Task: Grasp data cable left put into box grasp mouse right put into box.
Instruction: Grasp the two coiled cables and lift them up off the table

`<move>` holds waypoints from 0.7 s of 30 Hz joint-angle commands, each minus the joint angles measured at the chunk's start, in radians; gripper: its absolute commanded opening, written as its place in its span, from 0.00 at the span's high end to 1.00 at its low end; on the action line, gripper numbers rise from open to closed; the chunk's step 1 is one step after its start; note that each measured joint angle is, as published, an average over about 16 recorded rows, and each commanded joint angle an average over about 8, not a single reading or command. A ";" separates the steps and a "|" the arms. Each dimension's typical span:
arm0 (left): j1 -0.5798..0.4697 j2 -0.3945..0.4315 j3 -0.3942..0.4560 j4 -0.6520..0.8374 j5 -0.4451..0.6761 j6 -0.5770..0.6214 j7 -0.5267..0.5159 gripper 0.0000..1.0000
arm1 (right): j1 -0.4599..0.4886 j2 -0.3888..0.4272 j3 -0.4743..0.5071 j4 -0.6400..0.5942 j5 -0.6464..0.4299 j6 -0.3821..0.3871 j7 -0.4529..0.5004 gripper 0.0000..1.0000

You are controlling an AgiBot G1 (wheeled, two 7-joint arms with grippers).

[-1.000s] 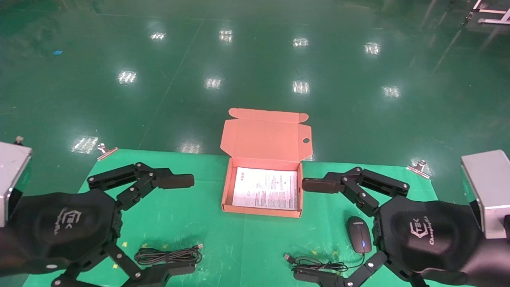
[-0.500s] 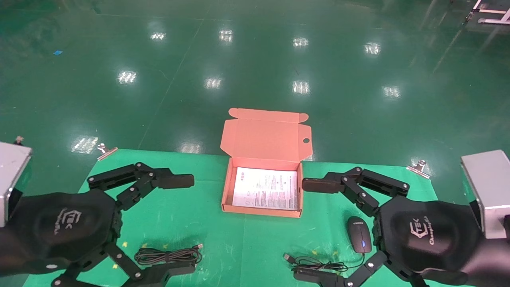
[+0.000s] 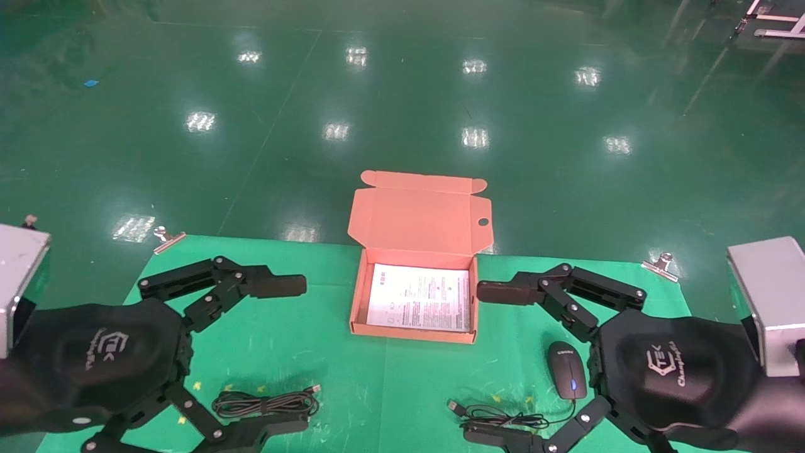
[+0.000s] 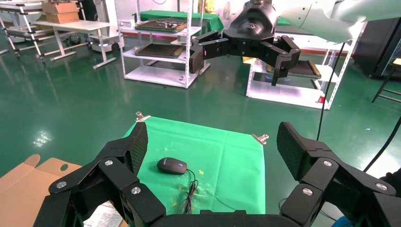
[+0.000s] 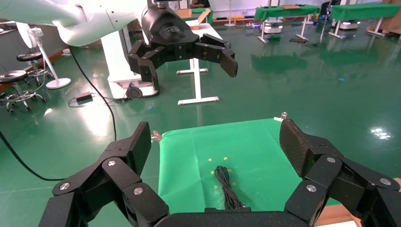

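My right gripper will close its fingers on the mouse's bundled cord point(image 3: 532, 419), at the narrow end of the bundle that is nearest to the mouse's body.
The salmon-orange box point(image 3: 356, 296) stands open at the middle back of the green cloth, lid upright, with a white printed sheet inside. The data cable point(image 3: 264, 402), a flat black bundle, lies near the front left; it also shows in the right wrist view point(image 5: 227, 189). The black mouse point(image 3: 566, 378) with a blue light lies at the front right, its thin cord point(image 3: 503, 415) trailing left; it also shows in the left wrist view point(image 4: 171, 165). My left gripper point(image 3: 289, 355) is open and empty, held above the cable. My right gripper point(image 3: 487, 363) is open and empty, above the mouse's cord.
The green cloth point(image 3: 327, 352) is clamped by metal clips at its back corners point(image 3: 168, 239) point(image 3: 659, 263). Grey metal blocks sit at the far left point(image 3: 19, 264) and far right point(image 3: 767, 296). Beyond the table is a shiny green floor.
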 commanded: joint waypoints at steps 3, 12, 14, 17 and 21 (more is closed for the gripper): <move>-0.008 -0.001 0.007 0.001 0.014 0.006 -0.001 0.00 | 0.006 -0.001 -0.004 0.006 -0.014 0.001 -0.005 0.00; -0.129 0.029 0.124 0.049 0.209 0.066 -0.024 0.00 | 0.145 -0.024 -0.079 0.056 -0.260 -0.030 -0.116 0.00; -0.163 0.040 0.166 0.062 0.264 0.077 -0.024 0.00 | 0.186 -0.037 -0.107 0.059 -0.332 -0.039 -0.154 0.00; -0.219 0.058 0.238 0.080 0.348 0.085 -0.022 0.00 | 0.242 -0.060 -0.155 0.063 -0.442 -0.050 -0.222 0.00; -0.301 0.087 0.345 0.095 0.462 0.086 -0.009 0.00 | 0.297 -0.092 -0.226 0.067 -0.581 -0.050 -0.321 0.00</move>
